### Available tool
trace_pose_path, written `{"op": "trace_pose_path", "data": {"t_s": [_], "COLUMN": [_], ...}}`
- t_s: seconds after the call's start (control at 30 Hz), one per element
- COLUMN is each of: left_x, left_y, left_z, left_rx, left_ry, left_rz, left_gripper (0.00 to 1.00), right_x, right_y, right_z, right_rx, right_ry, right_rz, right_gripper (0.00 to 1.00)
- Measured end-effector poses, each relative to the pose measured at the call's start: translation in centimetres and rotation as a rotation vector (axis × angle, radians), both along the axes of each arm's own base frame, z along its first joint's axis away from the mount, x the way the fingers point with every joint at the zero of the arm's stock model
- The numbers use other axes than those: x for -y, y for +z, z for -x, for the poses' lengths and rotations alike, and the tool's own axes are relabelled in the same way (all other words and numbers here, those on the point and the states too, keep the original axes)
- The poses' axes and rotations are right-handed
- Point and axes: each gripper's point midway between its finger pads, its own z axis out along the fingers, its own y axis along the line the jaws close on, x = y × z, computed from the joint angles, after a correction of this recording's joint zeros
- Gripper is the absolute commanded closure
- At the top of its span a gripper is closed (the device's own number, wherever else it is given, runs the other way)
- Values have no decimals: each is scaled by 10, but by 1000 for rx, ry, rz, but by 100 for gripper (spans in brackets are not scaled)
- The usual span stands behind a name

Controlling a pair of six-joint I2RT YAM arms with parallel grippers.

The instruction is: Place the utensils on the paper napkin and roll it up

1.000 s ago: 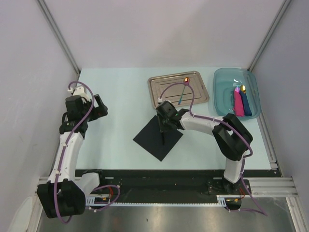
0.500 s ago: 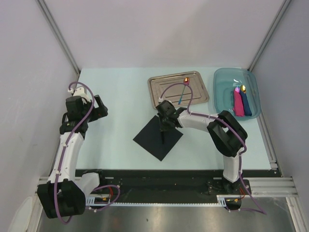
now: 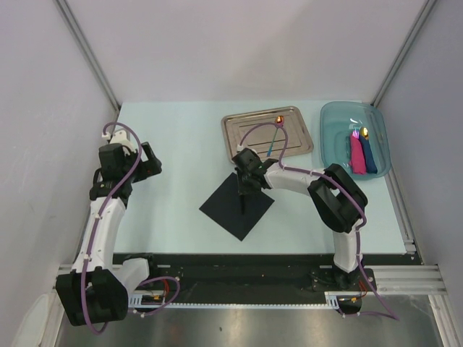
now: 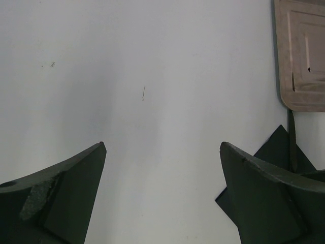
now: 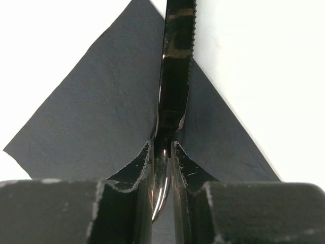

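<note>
Next, my right gripper puts the dark brown-black utensil down on the black paper napkin, stretching from its far corner [image 3: 236,193] [image 5: 139,99].
The black paper napkin [image 3: 226,211] lies as a diamond on the table in front of the steel tray [image 3: 237,124]. My right gripper [image 3: 244,177] is over the napkin's far corner, shut on the dark brown-black utensil [image 3: 244,199]. That utensil reaches forward across the napkin. In the right wrist view its serrated blade [image 5: 175,71] runs out from between the fingers over the napkin [image 5: 96,122]. The blue-handled utensil [image 3: 273,141] with the orange-red end lies in the tray. My left gripper [image 3: 153,160] hangs open over bare table at the left, holding nothing [image 4: 162,147].
A translucent blue bin [image 3: 338,119] at the back right holds a pink roll [image 3: 357,156] and a dark blue roll [image 3: 370,156]. The left wrist view shows the tray's corner [image 4: 299,61] and the napkin's edge [image 4: 277,147] below it. Grey walls close in both sides.
My right gripper has shifted slightly left and away with the dark utensil still held over the napkin. The left arm has not moved.
</note>
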Motion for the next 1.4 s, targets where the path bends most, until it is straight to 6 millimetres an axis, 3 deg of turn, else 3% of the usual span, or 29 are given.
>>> {"op": "trace_pose_path", "data": {"t_s": [1.4], "left_x": [1], "left_y": [-14], "left_z": [6], "left_rx": [-34], "left_ry": [0], "left_rz": [5], "left_gripper": [0], "right_x": [-7], "right_y": [8], "right_z": [13], "right_rx": [14], "right_ry": [19], "right_rz": [-1], "right_gripper": [100]}}
